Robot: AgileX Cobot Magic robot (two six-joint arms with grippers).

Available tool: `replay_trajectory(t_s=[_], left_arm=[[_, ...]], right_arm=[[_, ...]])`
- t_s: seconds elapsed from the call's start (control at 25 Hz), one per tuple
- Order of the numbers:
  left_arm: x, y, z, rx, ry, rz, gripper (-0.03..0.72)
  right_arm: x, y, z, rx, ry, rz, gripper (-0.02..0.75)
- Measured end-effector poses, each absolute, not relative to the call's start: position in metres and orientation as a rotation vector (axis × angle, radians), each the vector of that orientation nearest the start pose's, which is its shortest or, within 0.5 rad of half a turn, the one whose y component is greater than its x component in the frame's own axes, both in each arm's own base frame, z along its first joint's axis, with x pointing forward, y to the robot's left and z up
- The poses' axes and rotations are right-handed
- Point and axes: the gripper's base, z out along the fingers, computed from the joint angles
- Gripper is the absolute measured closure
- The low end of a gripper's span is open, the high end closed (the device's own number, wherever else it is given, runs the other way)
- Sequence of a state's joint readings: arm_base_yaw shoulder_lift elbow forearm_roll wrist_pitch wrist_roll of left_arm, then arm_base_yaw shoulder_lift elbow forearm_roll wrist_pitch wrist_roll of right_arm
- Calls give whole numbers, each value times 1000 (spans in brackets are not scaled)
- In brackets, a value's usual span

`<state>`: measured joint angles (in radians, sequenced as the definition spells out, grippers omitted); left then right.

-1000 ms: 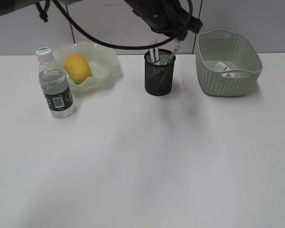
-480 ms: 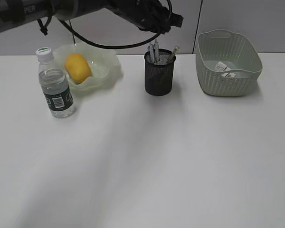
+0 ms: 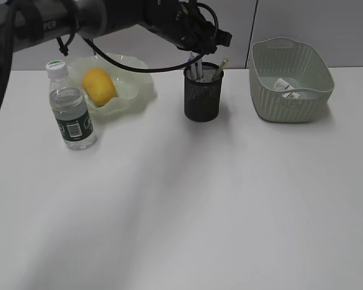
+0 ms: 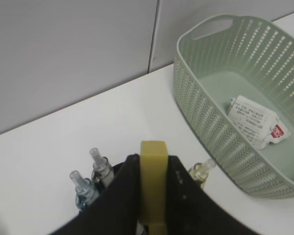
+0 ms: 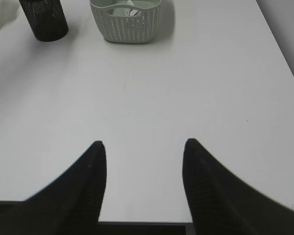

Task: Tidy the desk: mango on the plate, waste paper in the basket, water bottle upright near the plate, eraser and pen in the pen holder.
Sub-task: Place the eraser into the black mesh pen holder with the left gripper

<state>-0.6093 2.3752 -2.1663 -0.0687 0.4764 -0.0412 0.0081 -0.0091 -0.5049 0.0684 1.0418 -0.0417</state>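
Next, I release the yellow eraser from my left gripper between the pens inside the black mesh pen holder point(image 3: 204, 84). The eraser is now just above that holder.
My left gripper point(image 3: 203, 46) hangs just above the black mesh pen holder point(image 3: 202, 96), shut on a yellow eraser point(image 4: 153, 181) that stands upright between its fingers point(image 4: 132, 169). Pens point(image 4: 102, 167) stick up out of the holder below. The mango point(image 3: 98, 86) lies in the wavy green plate point(image 3: 139, 90). The water bottle point(image 3: 71, 109) stands upright beside the plate. The waste paper point(image 4: 257, 122) rests inside the green basket point(image 3: 290, 81). My right gripper point(image 5: 143, 143) is open over bare desk point(image 5: 152, 88) and holds nothing; the exterior view does not show it.
The left arm and its cables point(image 3: 109, 18) reach across the back from the left, above the plate. A grey wall runs behind the desk. The desk's front edge point(image 5: 142, 223) lies just beneath the right gripper.
The left gripper has shifted left and come down over the pen holder, still gripping the eraser. Nothing else has moved.
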Motion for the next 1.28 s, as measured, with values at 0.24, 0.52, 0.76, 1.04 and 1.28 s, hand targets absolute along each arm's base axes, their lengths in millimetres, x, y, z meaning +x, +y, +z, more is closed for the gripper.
replay_trajectory(t_s=[0.24,0.52,0.76,1.04,1.28], left_arm=[[456,-322,220,577,2153,-431,580],[457,-322,206,590,2196,-416,580],[458,-323,193,597,2223,-408,580],[459,-321,193,593,2223,-405,543],[460,-321,193,591,2225,-405,232]], right_arm=[[-6,5,280,-53,2009,60,333],[-6,5,280,-53,2009,60,333],[-6,5,280,-53,2009,60,333],[-6,5,280,-53,2009,60,333],[-6,5,280,-52,2009,61,334]])
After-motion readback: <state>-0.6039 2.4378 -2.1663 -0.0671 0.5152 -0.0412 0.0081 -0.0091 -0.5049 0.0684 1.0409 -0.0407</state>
